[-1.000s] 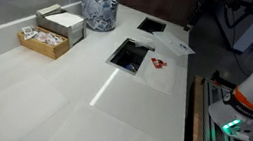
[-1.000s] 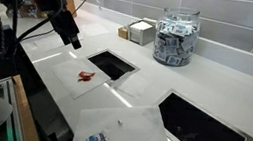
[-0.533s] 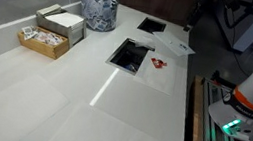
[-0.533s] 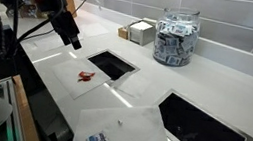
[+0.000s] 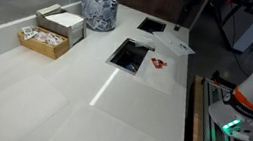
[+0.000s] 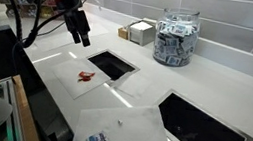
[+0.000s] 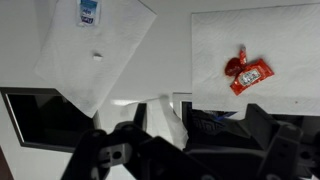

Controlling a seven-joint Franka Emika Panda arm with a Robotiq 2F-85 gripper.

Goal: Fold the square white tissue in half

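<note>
The square white tissue lies between the two black openings, and my gripper should close on the tissue's edge (image 5: 145, 47) (image 7: 180, 124) over the larger black opening to take it.
A square white tissue (image 6: 89, 81) lies flat near the counter's front edge with a red ketchup packet (image 6: 86, 77) on it. It also shows in the wrist view (image 7: 215, 45) with the packet (image 7: 248, 74), and in an exterior view (image 5: 163, 74). A second white tissue (image 7: 95, 55) carries a small blue-labelled sachet (image 7: 88, 12) and shows in an exterior view (image 6: 128, 129). My gripper (image 6: 78, 28) hangs above the counter behind the square tissue, open and empty. In the wrist view (image 7: 190, 150) its dark fingers (image 7: 100, 155) stand wide apart.
Two black rectangular openings are cut into the counter (image 6: 113, 65) (image 6: 204, 128). A glass jar of packets (image 6: 175, 37) and small boxes (image 6: 138, 30) stand by the tiled wall. The counter's front edge (image 6: 56, 101) is close to the tissues.
The arm has swung toward the counter's middle and slightly down; the gripper now sits nearer the black opening. The tissues and the packet have not moved.
</note>
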